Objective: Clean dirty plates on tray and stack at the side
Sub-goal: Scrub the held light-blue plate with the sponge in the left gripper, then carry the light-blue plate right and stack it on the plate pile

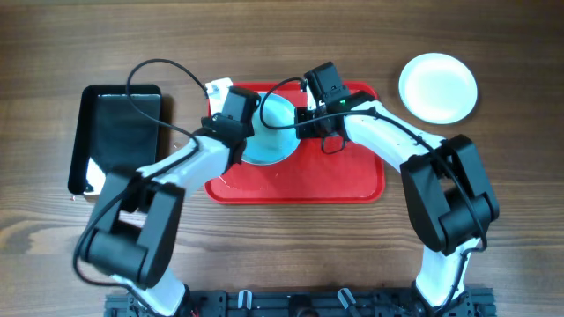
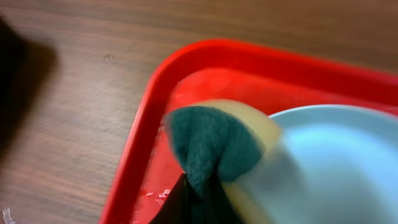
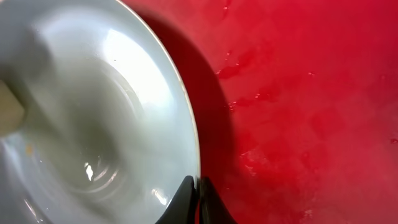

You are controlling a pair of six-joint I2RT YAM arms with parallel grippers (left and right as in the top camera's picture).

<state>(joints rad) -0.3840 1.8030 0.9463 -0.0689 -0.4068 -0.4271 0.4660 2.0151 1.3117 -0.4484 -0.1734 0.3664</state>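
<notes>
My left gripper is going to the green and yellow sponge's drop spot. It will let go of the sponge, now pressed to the plate's edge, near the middle of the glossy black tray [image 1: 125,151].
A pale turquoise plate [image 1: 271,130] is tilted over the left part of the red tray [image 1: 352,180]. My right gripper [image 1: 304,121] is shut on the plate's rim, seen in the right wrist view [image 3: 198,198] with the plate [image 3: 93,124] on the left and the tray [image 3: 311,93] on the right. My left gripper [image 1: 240,132] is shut on a green and yellow sponge [image 2: 211,146], pressed to the plate's [image 2: 336,162] edge in the left wrist view [image 2: 198,202] above the tray [image 2: 149,124]. A white plate [image 1: 438,87] lies on the table at back right. A third plate is not in view.
A glossy black tray [image 1: 123,132] lies at the left of the table. Small crumbs or wet specks lie on the red tray's floor [image 2: 155,194]. A white part of my left arm's wrist is by the red tray's back left corner. Both arms cross over the tray.
</notes>
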